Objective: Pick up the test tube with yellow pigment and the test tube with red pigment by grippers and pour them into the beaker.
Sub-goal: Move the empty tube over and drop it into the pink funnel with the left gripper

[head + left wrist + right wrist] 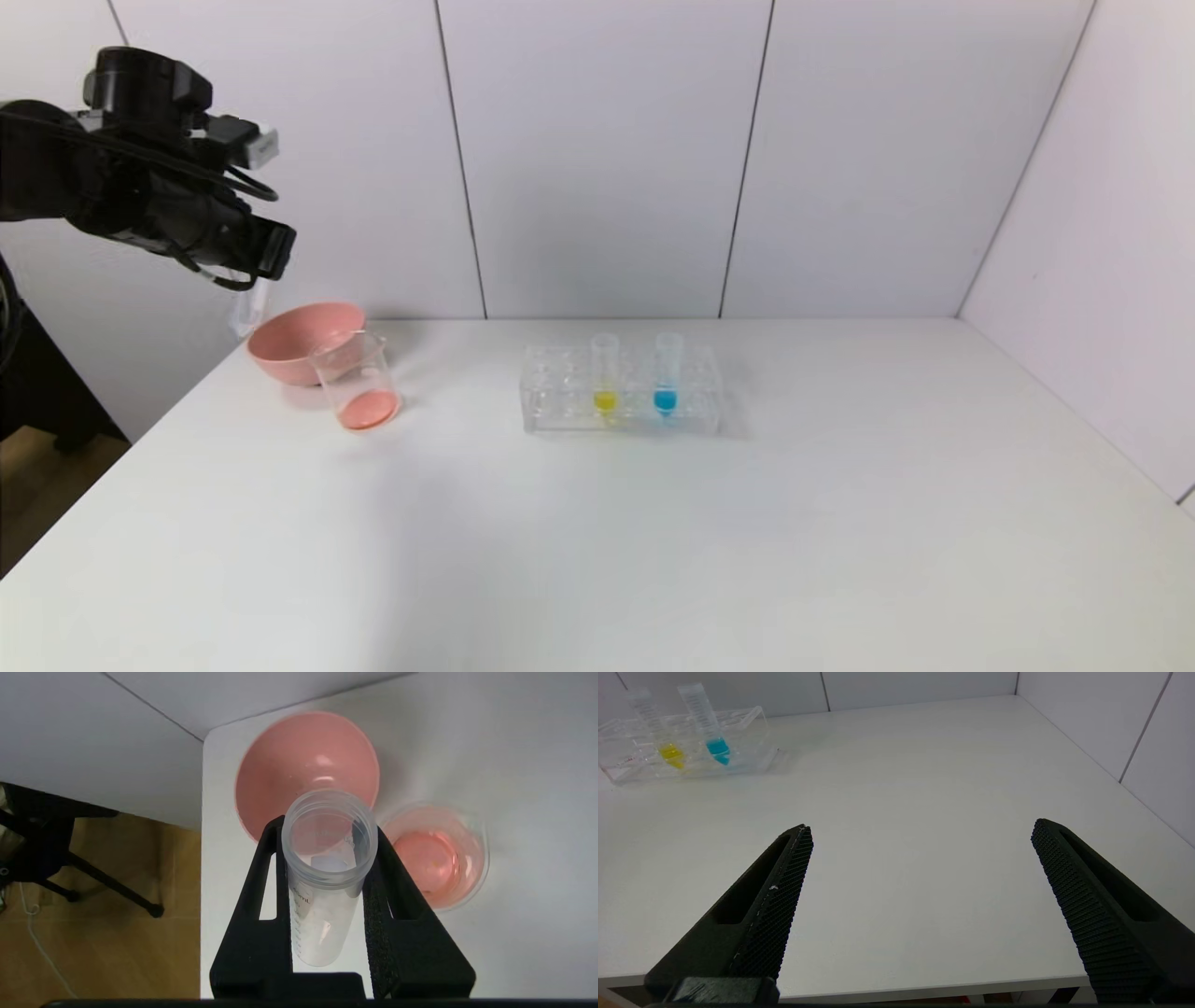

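Observation:
My left gripper is going to release the clear test tube inside the pink bowl [315, 338] [325, 787], toward the side nearest the beaker.
My left gripper [269, 250] is raised over the table's far left corner and is shut on a clear test tube [327, 877] that holds no visible liquid. The tube hangs above the pink bowl [299, 756] and shows faintly in the head view [250, 313]. The beaker [359, 383] stands just in front of the bowl with red-orange liquid in its bottom [432, 858]. The test tube with yellow pigment [605, 378] stands upright in the clear rack [551, 392] and also shows in the right wrist view [658, 732]. My right gripper [920, 828] is open and empty over the table's near edge.
A like tube with blue liquid [667, 373] stands in the rack beside the yellow one. The pink bowl [294, 341] sits near the table's far left corner. White wall panels bound the table at the back and the right.

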